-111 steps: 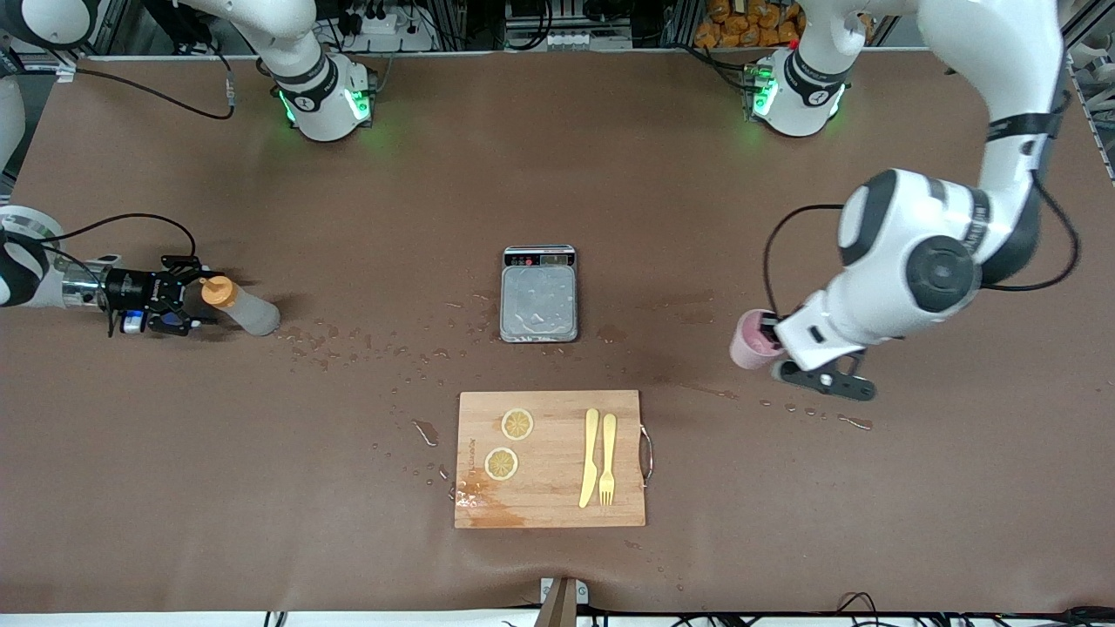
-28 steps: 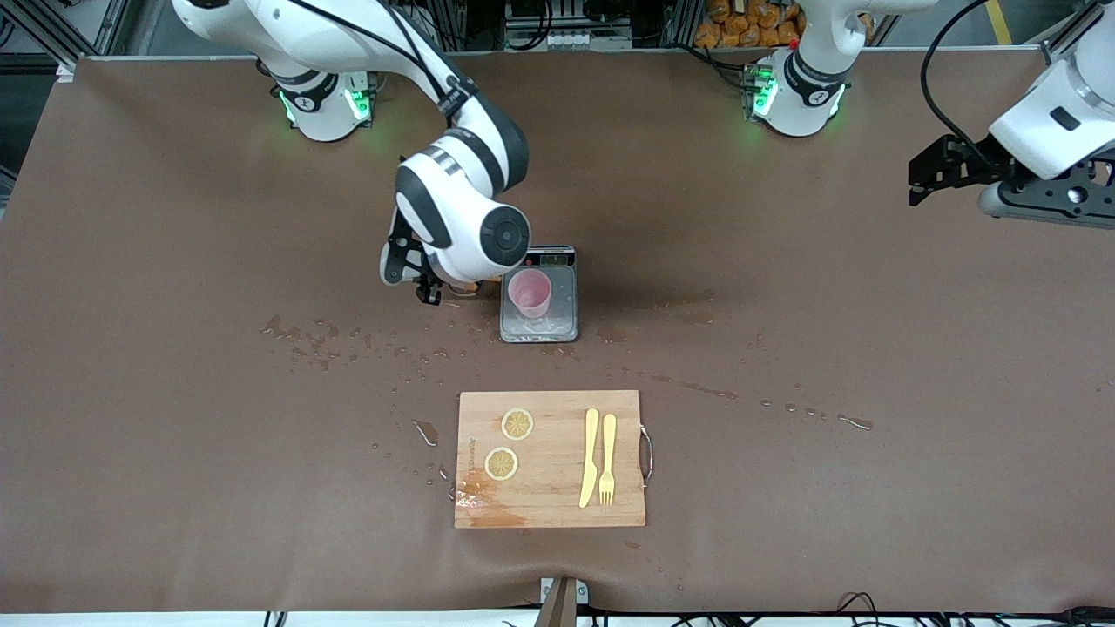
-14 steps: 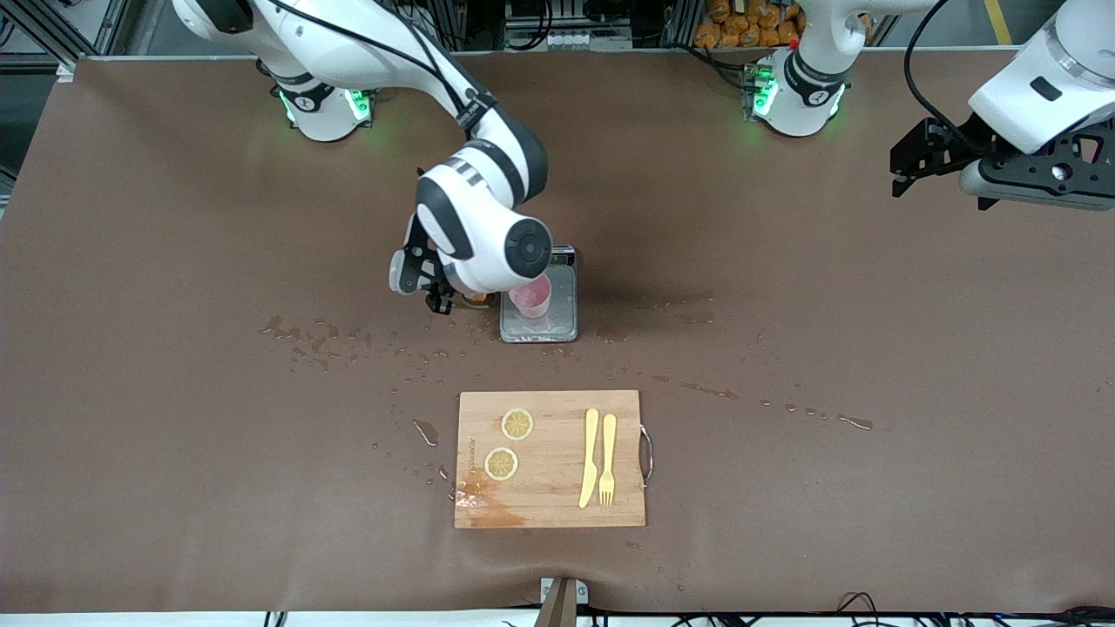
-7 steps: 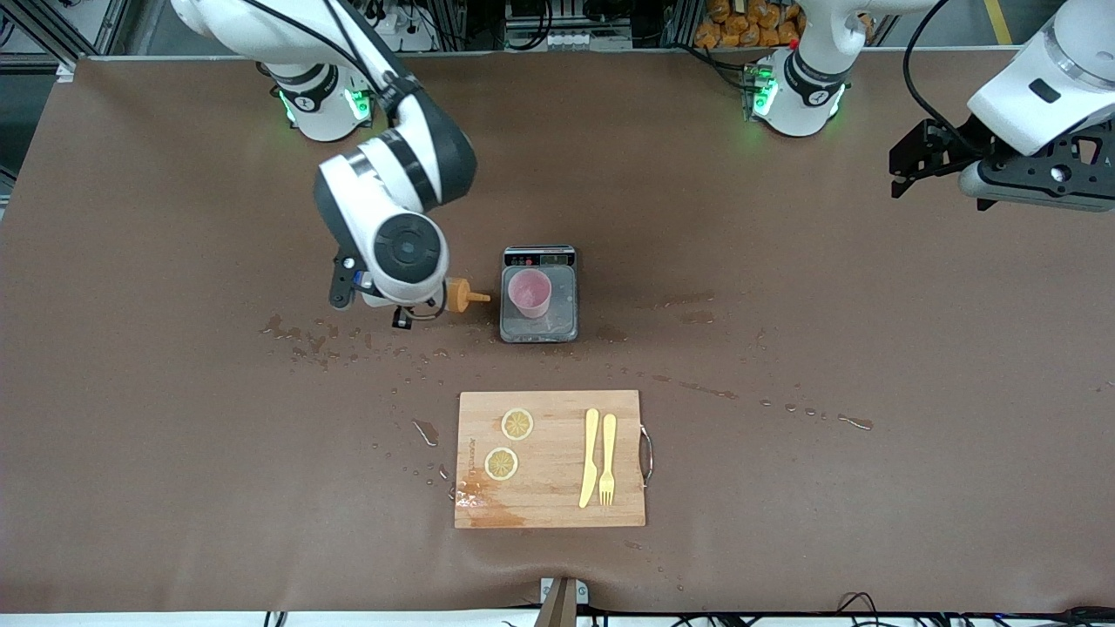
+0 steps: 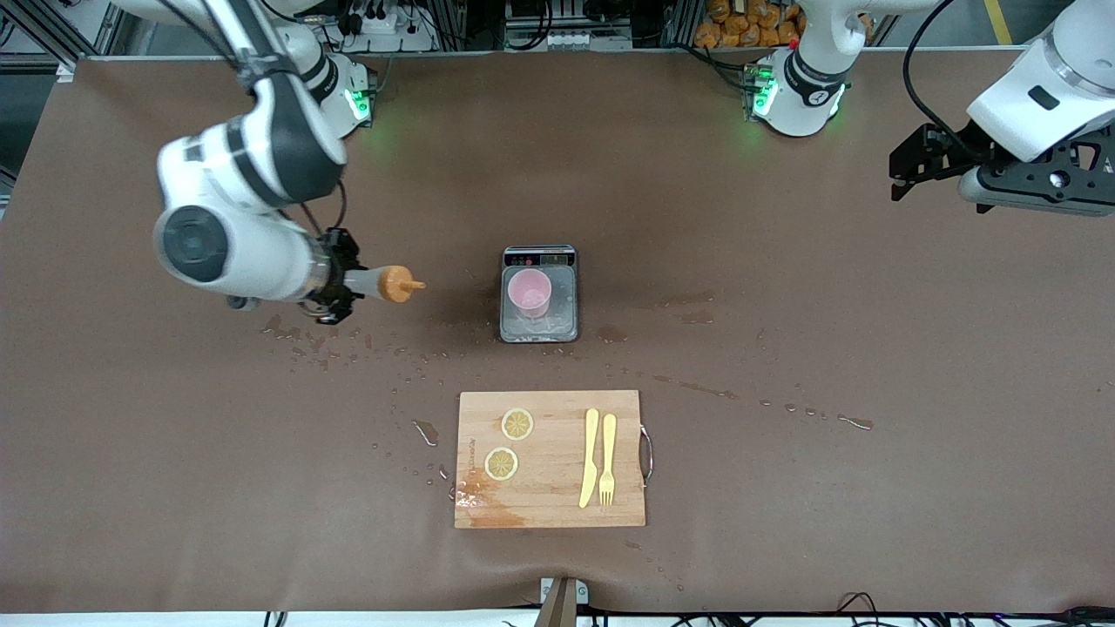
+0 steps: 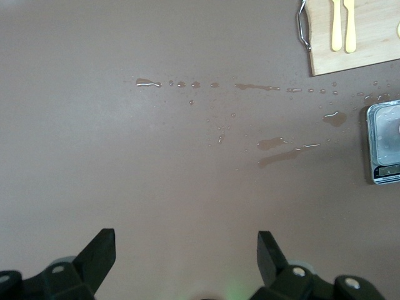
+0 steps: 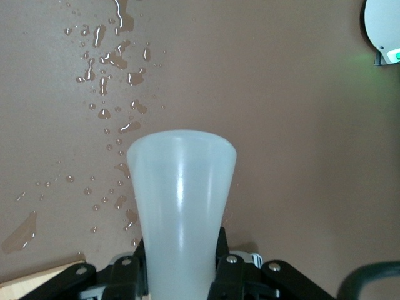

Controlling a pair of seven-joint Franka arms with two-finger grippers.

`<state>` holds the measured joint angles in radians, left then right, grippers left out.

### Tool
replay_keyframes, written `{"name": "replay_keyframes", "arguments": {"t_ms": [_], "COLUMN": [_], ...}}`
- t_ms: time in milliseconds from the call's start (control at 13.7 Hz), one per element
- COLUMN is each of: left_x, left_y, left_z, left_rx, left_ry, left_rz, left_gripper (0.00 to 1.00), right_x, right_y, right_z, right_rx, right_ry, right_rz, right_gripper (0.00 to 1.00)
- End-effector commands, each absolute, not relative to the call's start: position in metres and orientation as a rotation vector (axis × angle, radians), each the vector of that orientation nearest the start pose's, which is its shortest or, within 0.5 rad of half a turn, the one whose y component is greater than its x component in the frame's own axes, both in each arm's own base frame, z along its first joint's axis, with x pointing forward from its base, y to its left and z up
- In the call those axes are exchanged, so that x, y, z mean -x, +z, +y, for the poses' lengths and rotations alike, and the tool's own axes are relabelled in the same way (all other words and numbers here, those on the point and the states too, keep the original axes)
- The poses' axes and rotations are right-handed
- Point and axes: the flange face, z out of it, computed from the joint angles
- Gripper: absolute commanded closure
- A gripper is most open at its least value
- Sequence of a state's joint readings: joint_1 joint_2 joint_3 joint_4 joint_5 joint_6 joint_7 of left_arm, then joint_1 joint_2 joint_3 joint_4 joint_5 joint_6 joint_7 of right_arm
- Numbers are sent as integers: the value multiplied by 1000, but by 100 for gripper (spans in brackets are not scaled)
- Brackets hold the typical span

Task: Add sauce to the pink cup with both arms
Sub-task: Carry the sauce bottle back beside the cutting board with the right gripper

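Next, my right hand releases the sauce bottle on the brown table [image 5: 268, 304] [image 7: 147, 9] just past the wet spots, away from the scale.
The pink cup [image 5: 530, 293] stands upright on the grey scale [image 5: 562, 305] at mid-table. My right gripper [image 5: 338, 284] is shut on the sauce bottle [image 5: 375, 284] and holds it on its side in the air over wet spots toward the right arm's end of the table. Its orange nozzle cap [image 5: 401, 284] points at the scale, well apart from the cup. The right wrist view shows the whitish bottle [image 7: 181, 187] clamped between my fingers [image 7: 228, 265]. My left gripper [image 5: 902, 172] is open and empty, raised over the left arm's end of the table, and it also shows in the left wrist view [image 6: 185, 250].
A wooden cutting board [image 5: 549, 496] with two lemon slices [image 5: 517, 424], a yellow knife [image 5: 590, 457] and a yellow fork [image 5: 607, 459] lies nearer the camera than the scale. Water drops [image 5: 348, 348] are scattered on the brown table.
My right arm has drawn the sauce bottle away from the cup toward the right arm's end of the table. The left arm has set the cup on the scale and risen away.
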<state>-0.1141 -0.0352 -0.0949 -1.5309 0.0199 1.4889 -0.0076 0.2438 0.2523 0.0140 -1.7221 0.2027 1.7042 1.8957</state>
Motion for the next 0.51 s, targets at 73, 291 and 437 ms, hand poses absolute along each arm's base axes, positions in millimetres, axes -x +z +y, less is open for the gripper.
{"name": "replay_keyframes", "arguments": {"t_ms": [73, 291, 437], "left_x": [-522, -523, -525], "left_y": [661, 659, 654], "left_z": [-112, -113, -104], "left_rx": [3087, 3085, 3104], "left_ry": [-2, 2, 36], "left_rz": [308, 313, 269], "left_gripper": [0, 0, 0], "right_x": [-577, -576, -574], "right_y": [427, 419, 405], "right_z": [78, 5, -36], "right_rx": [2069, 2037, 2021], "right_ry": [790, 933, 985], "right_rz": [2242, 2065, 1973], "right_gripper": [77, 77, 77]}}
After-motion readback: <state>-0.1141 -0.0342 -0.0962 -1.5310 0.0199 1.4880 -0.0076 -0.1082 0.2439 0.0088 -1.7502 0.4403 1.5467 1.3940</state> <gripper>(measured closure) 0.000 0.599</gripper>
